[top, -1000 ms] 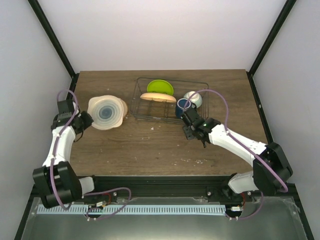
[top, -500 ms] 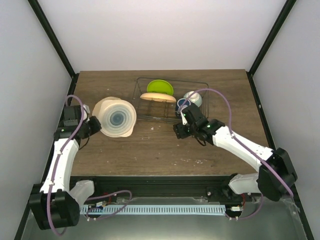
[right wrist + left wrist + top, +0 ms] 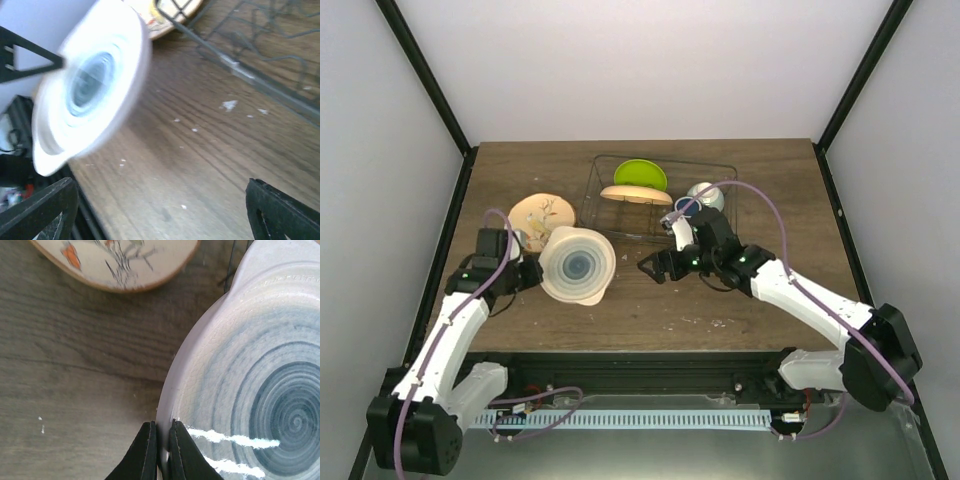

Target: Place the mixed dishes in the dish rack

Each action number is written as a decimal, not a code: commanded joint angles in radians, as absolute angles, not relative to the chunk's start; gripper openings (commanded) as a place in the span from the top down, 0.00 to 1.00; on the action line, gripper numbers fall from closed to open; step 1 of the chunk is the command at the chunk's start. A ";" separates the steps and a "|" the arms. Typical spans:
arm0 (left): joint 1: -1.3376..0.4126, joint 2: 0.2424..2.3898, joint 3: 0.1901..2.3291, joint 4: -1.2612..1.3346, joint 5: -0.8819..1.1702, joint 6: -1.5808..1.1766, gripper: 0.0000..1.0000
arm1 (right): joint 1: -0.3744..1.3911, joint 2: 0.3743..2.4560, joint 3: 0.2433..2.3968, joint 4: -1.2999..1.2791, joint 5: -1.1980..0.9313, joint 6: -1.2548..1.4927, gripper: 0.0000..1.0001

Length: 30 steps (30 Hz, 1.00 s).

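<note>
I should next use my right gripper to take hold of the cream bowl by the bowl's free rim [image 3: 614, 262] [image 3: 132, 95], straight across from my left gripper.
My left gripper [image 3: 527, 273] is shut on the rim of the cream bowl [image 3: 578, 264], held roughly level above the table with its blue-grey ringed inside facing up; in the left wrist view the fingers [image 3: 147, 452] pinch the rim of the bowl [image 3: 250, 390]. My right gripper [image 3: 653, 268] is open and empty, right of the cream bowl, which is blurred in the right wrist view [image 3: 90, 90]. The wire dish rack [image 3: 720, 168] holds the lime-green plate [image 3: 640, 175], peach-orange plate [image 3: 635, 195], mint bowl [image 3: 706, 196] and dark blue mug [image 3: 683, 208], partly hidden by my right arm.
A cream plate with a flower pattern [image 3: 540, 214] lies flat on the table, left of the rack; it also shows in the left wrist view [image 3: 120, 260]. The rack's near wires [image 3: 240, 65] are just behind my right gripper. Black frame posts stand at both back corners.
My left arm carried the ringed bowl right and nearer, uncovering the flowered plate that lay under it. My right gripper left the rack's mug corner and moved left towards the held bowl.
</note>
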State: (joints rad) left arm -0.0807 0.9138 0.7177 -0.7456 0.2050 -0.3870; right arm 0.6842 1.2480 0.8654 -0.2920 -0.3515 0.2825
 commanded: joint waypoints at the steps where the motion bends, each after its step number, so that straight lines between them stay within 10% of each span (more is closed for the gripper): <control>1: -0.154 0.873 0.692 -0.626 0.217 -0.448 1.00 | 0.690 1.257 0.840 -0.143 -0.552 0.359 0.07; 30: -0.218 0.806 0.643 -0.579 0.248 -0.494 1.00 | 0.725 1.541 0.872 0.149 -0.695 0.535 0.10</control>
